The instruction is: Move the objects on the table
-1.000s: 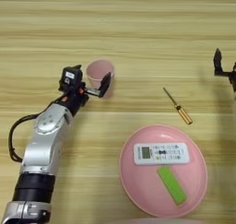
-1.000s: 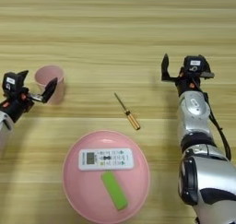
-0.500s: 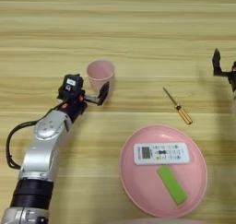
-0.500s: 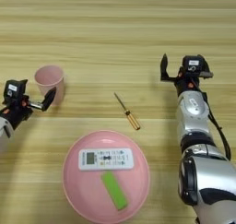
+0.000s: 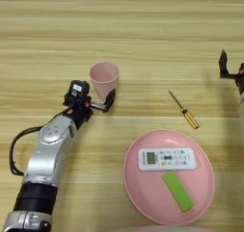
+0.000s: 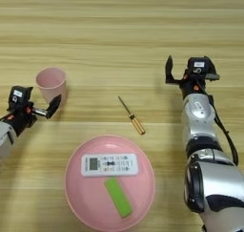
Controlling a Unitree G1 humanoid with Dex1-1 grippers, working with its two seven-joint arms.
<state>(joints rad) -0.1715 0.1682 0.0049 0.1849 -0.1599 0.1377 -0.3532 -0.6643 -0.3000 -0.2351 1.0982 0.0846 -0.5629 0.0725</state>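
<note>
I should close my right gripper on the side of the pale pink cup [image 5: 114,84] that faces the screwdriver, opposite my left gripper.
A pale pink cup [image 5: 104,77] stands upright on the wooden table [image 5: 143,30], left of centre. My left gripper [image 5: 97,102] is open just in front of the cup, on its near side, and its black finger [image 5: 110,100] is clear of the cup wall. The white remote control [image 5: 167,158] lies face up on a round pink plate [image 5: 134,183] in the near middle. Far to the right, my right gripper [image 6: 183,74] hovers open over bare wood with nothing in it.
A screwdriver with an orange handle [image 5: 184,113] lies between the cup and the right arm. A green bar [image 5: 177,191] lies on the plate beside the remote. My left forearm [image 5: 50,150] runs from the near left corner toward the cup.
My left gripper has come down a little, still open. The cup stands free. The right arm has not moved.
</note>
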